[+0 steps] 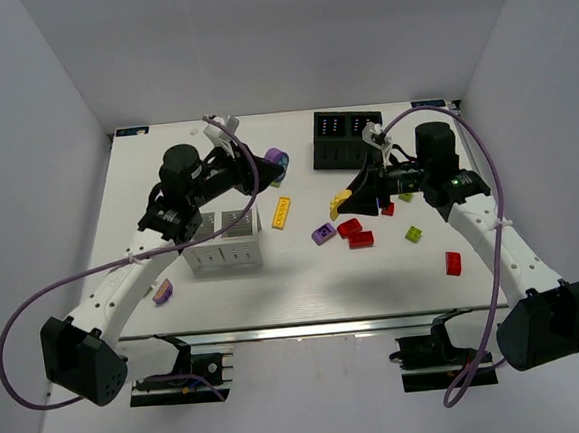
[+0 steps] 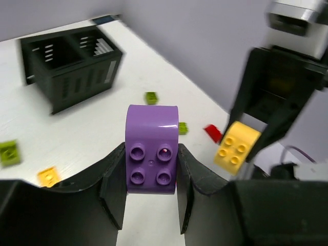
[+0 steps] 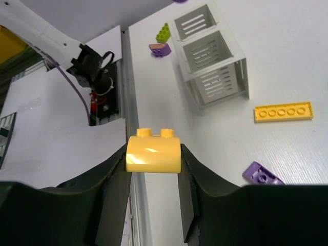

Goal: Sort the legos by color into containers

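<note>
The purple rounded brick will drop from my left gripper into the white box's compartment farther from the yellow long plate point(image 1: 203, 229).
My left gripper point(image 1: 271, 164) is shut on a purple rounded brick point(image 1: 278, 158), held above the table behind the white box point(image 1: 224, 242). In the left wrist view the purple brick point(image 2: 152, 148) sits between the fingers point(image 2: 115, 179), studs toward the camera. My right gripper point(image 1: 346, 200) is shut on a yellow rounded brick point(image 1: 340, 202), held in front of the black box point(image 1: 344, 138). The right wrist view shows the yellow brick point(image 3: 153, 152) clamped between the fingers point(image 3: 115, 189). The white box point(image 3: 212, 69) and the black box point(image 2: 66, 64) look empty where their compartments show.
Loose on the table are a yellow long plate point(image 1: 282, 212), a purple brick point(image 1: 323, 234), two red bricks point(image 1: 355, 233), a green brick point(image 1: 412, 234), a red brick point(image 1: 454, 263) and a purple brick point(image 1: 162, 293) at the left. A green brick point(image 3: 163, 32) lies beyond the white box.
</note>
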Robot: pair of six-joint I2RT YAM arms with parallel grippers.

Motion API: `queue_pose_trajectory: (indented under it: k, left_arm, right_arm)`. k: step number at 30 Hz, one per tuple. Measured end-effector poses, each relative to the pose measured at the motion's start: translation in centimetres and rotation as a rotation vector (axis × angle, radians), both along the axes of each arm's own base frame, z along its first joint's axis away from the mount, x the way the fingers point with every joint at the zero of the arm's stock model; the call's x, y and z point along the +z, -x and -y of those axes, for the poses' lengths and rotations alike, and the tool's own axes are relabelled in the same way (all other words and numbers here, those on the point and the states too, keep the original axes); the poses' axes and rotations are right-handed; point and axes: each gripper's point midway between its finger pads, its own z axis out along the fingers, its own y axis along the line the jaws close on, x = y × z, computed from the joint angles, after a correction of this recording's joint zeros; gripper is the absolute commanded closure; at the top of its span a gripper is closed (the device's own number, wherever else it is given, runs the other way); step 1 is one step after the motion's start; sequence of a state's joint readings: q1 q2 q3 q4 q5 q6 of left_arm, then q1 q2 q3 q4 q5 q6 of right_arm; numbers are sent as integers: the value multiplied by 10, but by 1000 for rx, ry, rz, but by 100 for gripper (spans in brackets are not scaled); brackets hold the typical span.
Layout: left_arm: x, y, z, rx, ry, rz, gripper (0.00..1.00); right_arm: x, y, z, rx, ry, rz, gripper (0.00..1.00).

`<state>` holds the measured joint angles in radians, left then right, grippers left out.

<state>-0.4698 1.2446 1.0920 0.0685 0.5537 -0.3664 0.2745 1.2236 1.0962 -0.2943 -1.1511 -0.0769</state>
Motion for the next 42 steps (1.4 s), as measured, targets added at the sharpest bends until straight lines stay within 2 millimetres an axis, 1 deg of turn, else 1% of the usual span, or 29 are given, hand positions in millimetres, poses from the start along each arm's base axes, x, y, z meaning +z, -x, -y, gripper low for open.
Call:
queue_pose_trajectory:
  k: [3,6,7,11,13,17,20,22,26,27,32,36,37,38,39,40,41,42]
  left_arm:
    - [-11,-11,-20,151,-44,-48,100]
    - [-33,-15,-49,317,-114,-121,100]
    - [-41,-16,-61,381,-140,-145,100]
    - [-74,-6,-109,613,-266,-249,100]
    - [-81,-2,-126,692,-303,-277,100]
    - [-105,6,-168,882,-407,-340,100]
    - [-123,12,-192,996,-487,-387,100]
    - [-136,15,-204,1057,-539,-419,100]
    - [-172,25,-221,1123,-652,-476,100]
    - [-179,26,-224,1137,-666,-483,100]
    - [-178,22,-225,1151,-663,-472,99]
    - [-178,19,-223,1145,-663,-465,95]
    - [-178,18,-222,1141,-663,-464,85]
    - [-178,17,-221,1136,-664,-462,78]
    - [-178,16,-220,1130,-664,-462,72]
    - [-178,15,-219,1125,-664,-460,70]
    - [-177,15,-218,1121,-664,-459,55]
    - [-177,14,-218,1118,-661,-457,47]
  right_arm:
    - [-5,-7,3,-41,22,15,100]
    - [-11,-11,7,-85,45,36,100]
    - [-12,-12,9,-94,50,42,100]
    - [-19,-14,12,-123,64,45,100]
    - [-21,-15,13,-132,68,43,100]
    - [-21,-18,16,-145,68,47,100]
    - [-22,-19,18,-150,68,48,100]
    - [-24,-18,18,-151,70,43,100]
    - [-25,-18,19,-152,72,49,100]
    - [-25,-18,19,-152,73,50,100]
    - [-26,-19,19,-156,79,67,100]
    - [-26,-19,19,-154,80,73,100]
    - [-26,-19,19,-153,81,73,100]
    - [-26,-19,19,-152,82,75,100]
    - [-27,-19,19,-149,83,77,100]
    - [-28,-18,19,-146,84,77,100]
    - [-28,-18,18,-143,86,78,100]
    - [-30,-18,17,-138,89,75,100]
